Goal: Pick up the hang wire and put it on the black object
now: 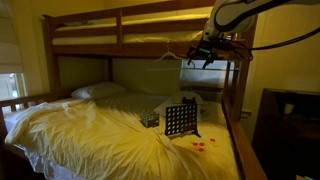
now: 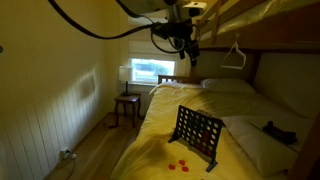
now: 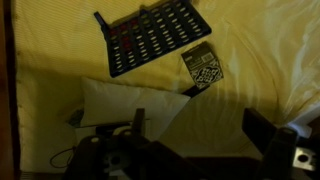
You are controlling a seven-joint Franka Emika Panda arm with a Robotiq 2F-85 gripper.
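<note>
Next, the gripper I control should close on the hang wire's near end [image 1: 181, 58], its lower corner closest to my gripper.
The hang wire [image 1: 171, 52] is a thin pale hanger that hangs from the upper bunk's rail; it also shows in an exterior view [image 2: 237, 55]. The black object [image 1: 181, 119] is a grid board with round holes that stands upright on the yellow bedspread, seen in both exterior views [image 2: 198, 133] and from above in the wrist view [image 3: 153, 38]. My gripper [image 1: 203, 52] is high over the bed, just beside the hanger and apart from it [image 2: 185, 40]. In the wrist view its jaws [image 3: 200, 135] are open and empty. The hanger is out of the wrist view.
A small dark patterned box [image 1: 151, 119] sits beside the grid [image 3: 203, 68]. Red discs [image 1: 200, 146] lie on the bedspread near the grid's feet [image 2: 178, 165]. A white pillow [image 3: 110, 100] lies below the gripper. The wooden bunk frame [image 1: 235, 110] and the upper bunk's rail hem in the space.
</note>
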